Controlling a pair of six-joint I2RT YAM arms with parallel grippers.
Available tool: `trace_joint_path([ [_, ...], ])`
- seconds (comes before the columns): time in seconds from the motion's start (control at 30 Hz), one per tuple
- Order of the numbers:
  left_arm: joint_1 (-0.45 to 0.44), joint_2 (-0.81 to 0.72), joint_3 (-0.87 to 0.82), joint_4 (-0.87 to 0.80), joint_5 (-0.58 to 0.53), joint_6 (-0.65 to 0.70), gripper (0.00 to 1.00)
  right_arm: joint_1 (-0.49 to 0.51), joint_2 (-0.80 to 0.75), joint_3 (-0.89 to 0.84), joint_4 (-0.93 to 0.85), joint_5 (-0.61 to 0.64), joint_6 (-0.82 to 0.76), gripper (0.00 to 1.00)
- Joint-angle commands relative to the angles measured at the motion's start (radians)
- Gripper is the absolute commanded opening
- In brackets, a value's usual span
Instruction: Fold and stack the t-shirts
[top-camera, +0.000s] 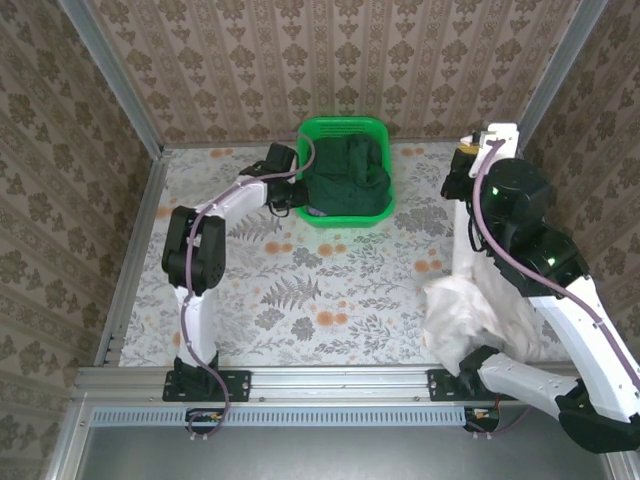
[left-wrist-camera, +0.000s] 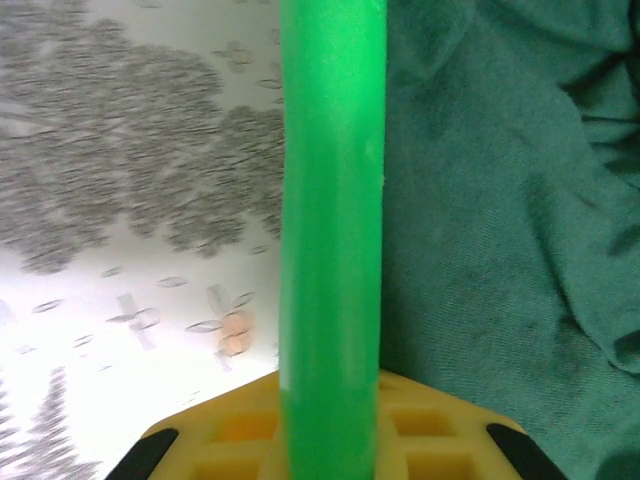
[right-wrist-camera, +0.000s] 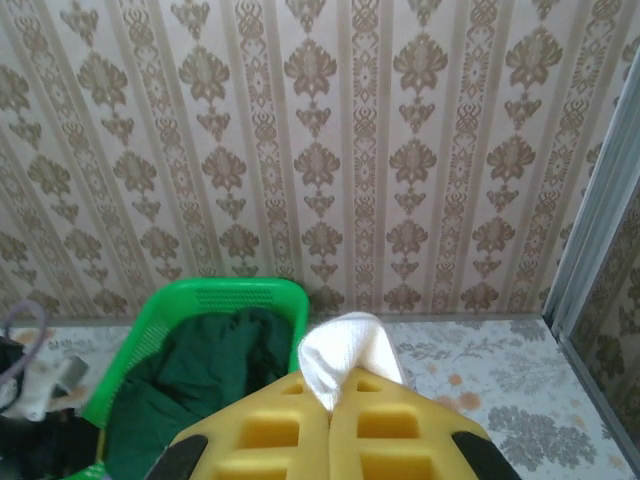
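Observation:
Next, my right gripper lets go of the pale t-shirt over the orange flowers (top-camera: 422, 268) between the bright green basket and the base of my right arm.
The dark green t-shirt (top-camera: 350, 175) lies crumpled inside the bright green basket (top-camera: 340, 125) at the back of the table. My left gripper (top-camera: 290, 188) is at the basket's left wall. In the left wrist view the basket's rim (left-wrist-camera: 332, 200) runs straight up between the yellow jaws of my left gripper (left-wrist-camera: 330, 400), which are shut on it, with the dark green t-shirt (left-wrist-camera: 500, 250) just to its right. My right gripper (top-camera: 462, 165) is raised at the back right, shut on a fold of the pale t-shirt (right-wrist-camera: 345, 350), which hangs down in a bunch (top-camera: 465, 315) to the table.
The floral tablecloth (top-camera: 330, 290) spreads between the basket and the front metal rail (top-camera: 330, 380). Wallpapered walls and slanted metal posts (top-camera: 120, 90) close in the left, back and right sides. The right arm's upper links (top-camera: 530, 240) stand over the table's right edge.

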Motion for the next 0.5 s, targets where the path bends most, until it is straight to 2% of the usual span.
trace_joint_path([
  [0.0, 0.106, -0.131, -0.073, -0.079, -0.141, 0.093, 0.01, 0.004, 0.009, 0.030, 0.040, -0.003, 0.020, 0.00],
  [0.07, 0.165, -0.191, -0.123, -0.099, -0.157, 0.147, 0.06, 0.003, 0.041, 0.043, 0.048, -0.022, 0.022, 0.00],
  [0.17, 0.265, -0.265, -0.214, -0.088, -0.131, 0.206, 0.06, 0.001, 0.105, 0.085, 0.058, -0.043, 0.021, 0.00],
  [0.3, 0.394, -0.302, -0.287, -0.086, -0.151, 0.217, 0.13, -0.001, 0.172, 0.104, 0.092, -0.081, 0.067, 0.00],
  [0.33, 0.426, -0.297, -0.293, -0.092, -0.153, 0.208, 0.17, -0.001, 0.181, 0.089, 0.110, -0.089, 0.084, 0.00],
  [0.4, 0.471, -0.272, -0.275, -0.121, -0.158, 0.190, 0.36, -0.001, 0.193, 0.047, 0.133, -0.098, 0.112, 0.00],
  [0.47, 0.497, -0.247, -0.233, -0.177, -0.210, 0.164, 0.63, -0.002, 0.201, -0.009, 0.147, -0.104, 0.136, 0.00],
])
